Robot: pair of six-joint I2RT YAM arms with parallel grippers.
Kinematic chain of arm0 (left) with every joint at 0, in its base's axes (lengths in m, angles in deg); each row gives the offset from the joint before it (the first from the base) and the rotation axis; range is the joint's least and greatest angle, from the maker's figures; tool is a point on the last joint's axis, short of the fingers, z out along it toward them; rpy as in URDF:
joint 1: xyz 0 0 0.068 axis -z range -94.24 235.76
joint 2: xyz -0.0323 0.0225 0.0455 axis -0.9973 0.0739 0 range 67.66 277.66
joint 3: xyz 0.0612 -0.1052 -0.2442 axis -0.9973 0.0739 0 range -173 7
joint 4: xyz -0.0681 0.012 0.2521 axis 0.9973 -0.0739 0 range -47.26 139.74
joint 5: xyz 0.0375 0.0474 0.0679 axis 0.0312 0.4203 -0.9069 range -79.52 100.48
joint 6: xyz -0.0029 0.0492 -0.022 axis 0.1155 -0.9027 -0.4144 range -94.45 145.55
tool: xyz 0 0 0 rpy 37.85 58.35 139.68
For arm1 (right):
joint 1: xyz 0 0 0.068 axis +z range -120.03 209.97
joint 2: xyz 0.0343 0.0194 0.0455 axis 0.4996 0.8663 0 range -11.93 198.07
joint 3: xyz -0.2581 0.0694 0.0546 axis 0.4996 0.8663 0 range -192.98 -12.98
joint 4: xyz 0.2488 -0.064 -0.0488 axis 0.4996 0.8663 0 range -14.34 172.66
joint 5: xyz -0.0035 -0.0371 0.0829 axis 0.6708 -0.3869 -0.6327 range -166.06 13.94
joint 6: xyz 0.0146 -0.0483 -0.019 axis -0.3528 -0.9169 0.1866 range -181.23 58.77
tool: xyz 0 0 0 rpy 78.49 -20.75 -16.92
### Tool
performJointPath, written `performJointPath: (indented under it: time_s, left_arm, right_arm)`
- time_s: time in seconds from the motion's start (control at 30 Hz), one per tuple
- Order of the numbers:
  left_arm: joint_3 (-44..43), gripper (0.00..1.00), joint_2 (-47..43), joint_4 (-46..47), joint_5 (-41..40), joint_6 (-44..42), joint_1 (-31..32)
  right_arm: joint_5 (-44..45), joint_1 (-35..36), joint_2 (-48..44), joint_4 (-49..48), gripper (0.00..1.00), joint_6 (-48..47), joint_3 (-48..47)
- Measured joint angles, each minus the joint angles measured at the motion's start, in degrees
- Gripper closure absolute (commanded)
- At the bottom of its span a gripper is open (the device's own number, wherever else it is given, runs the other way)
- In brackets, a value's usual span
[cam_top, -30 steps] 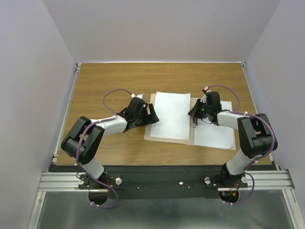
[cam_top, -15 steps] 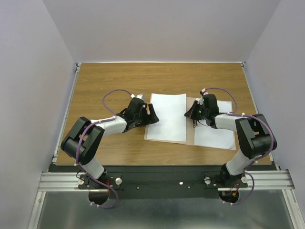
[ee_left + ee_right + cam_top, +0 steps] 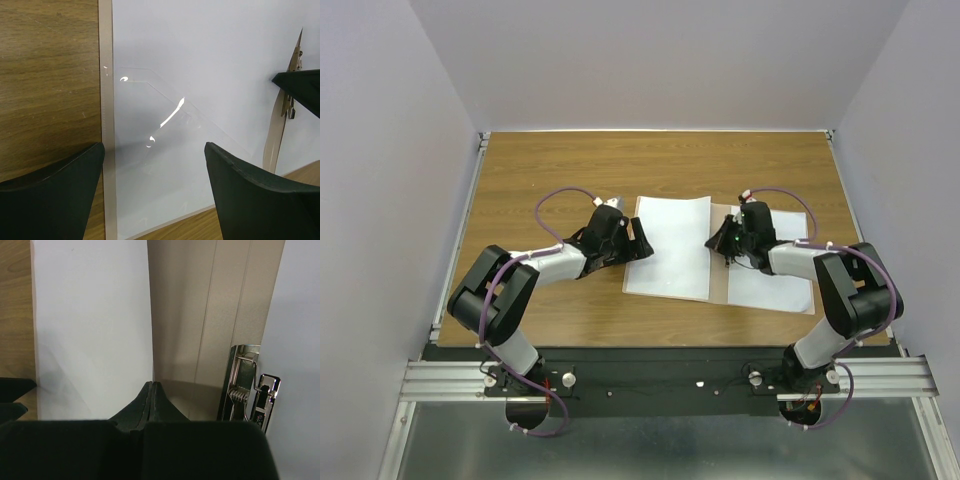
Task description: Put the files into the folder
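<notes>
Next, I take the metal clip (image 3: 245,385) with my right gripper and lift the folder first, because the tan folder's outer edge lies flat under my left gripper's open fingers.
The tan folder (image 3: 719,286) lies open on the table, with its metal clip (image 3: 245,385) at the spine. One white file (image 3: 670,250) lies on its left half and the other white file (image 3: 775,275) on its right half. My left gripper (image 3: 638,243) is open and low over the left file's left edge, its jaws either side of the edge with nothing held (image 3: 155,147). My right gripper (image 3: 720,243) is shut, and its tips (image 3: 151,385) meet right at the left file's right edge (image 3: 90,315), beside bare folder (image 3: 200,315).
The wooden table (image 3: 550,170) has raised rails on its left and right sides. Grey walls close in the back and both sides. The arms' bases sit on a black bar along the near edge.
My right gripper has moved a little left. The left file has slid left with it, now covering most of the folder's left border. The left arm has stayed in place.
</notes>
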Motion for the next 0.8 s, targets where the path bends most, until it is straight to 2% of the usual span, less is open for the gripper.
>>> performJointPath:
  time_s: [0.37,0.4,0.47,0.53,0.67,0.7,0.8]
  left_arm:
    - [0.07,0.08,-0.04,0.07,0.00,0.09,0.00]
    - [0.07,0.08,-0.09,0.07,0.00,0.09,0.02]
    - [0.07,0.08,-0.11,0.04,0.00,0.09,0.04]
    - [0.07,0.08,-0.15,0.00,0.00,0.11,0.15]
    - [0.07,0.08,-0.42,-0.59,0.00,0.15,0.39]
    - [0.07,0.08,-0.59,-0.83,-0.02,0.15,0.48]
    - [0.04,0.08,-1.29,-2.60,-0.13,0.17,0.70]
  right_arm:
    - [3.43,1.84,0.00,0.11,0.99,1.25,0.00]
    - [3.85,1.88,0.00,0.28,0.97,1.25,0.00]
    - [4.66,1.99,0.00,0.81,0.85,1.22,-0.11]
    - [5.51,2.14,-0.04,2.40,0.67,0.98,-0.83]
    - [7.63,2.45,-1.36,6.45,0.48,-0.39,-3.43]
    - [7.98,2.54,-2.01,7.43,0.40,-0.94,-4.13]
    - [9.92,2.84,-4.57,10.27,0.37,-2.43,-6.29]
